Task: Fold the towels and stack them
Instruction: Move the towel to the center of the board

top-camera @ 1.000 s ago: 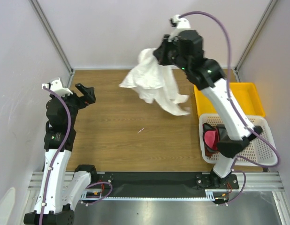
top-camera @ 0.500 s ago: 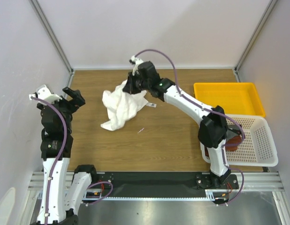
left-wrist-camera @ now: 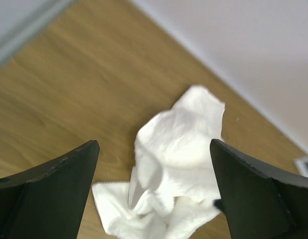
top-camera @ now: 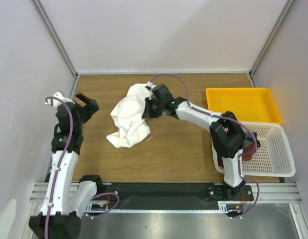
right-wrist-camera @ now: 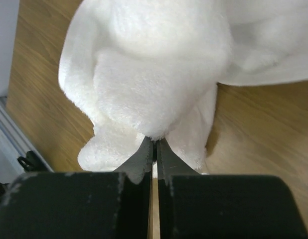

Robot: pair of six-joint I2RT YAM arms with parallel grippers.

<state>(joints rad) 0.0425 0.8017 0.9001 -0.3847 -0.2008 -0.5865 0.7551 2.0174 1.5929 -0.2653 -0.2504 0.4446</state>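
Observation:
The white towel's front corner (top-camera: 109, 138) (left-wrist-camera: 100, 191), on the left arm's side in the top external view, is next for my left gripper to go to and close on.
A large white towel (top-camera: 128, 118) lies crumpled on the wooden table, left of centre. My right gripper (top-camera: 147, 106) reaches in from the right and is shut on a fold of it; in the right wrist view the closed fingertips (right-wrist-camera: 155, 141) pinch the fluffy white towel (right-wrist-camera: 149, 64). My left gripper (top-camera: 87, 102) hovers open near the table's left edge, apart from the cloth. From the left wrist camera, the white towel (left-wrist-camera: 178, 149) shows on the wood ahead, between the wide-spread fingers (left-wrist-camera: 54, 184). A reddish-brown towel (top-camera: 249, 150) peeks out in the basket behind the right arm.
A white perforated basket (top-camera: 276, 152) stands at the right front, with a yellow tray (top-camera: 243, 103) behind it. A tiny pale scrap (top-camera: 150, 138) lies on the wood near the towel. Grey walls close in the table on three sides.
The right arm swung the white towel from high at the back right down onto the table left of centre. The left arm shifted slightly and stayed open.

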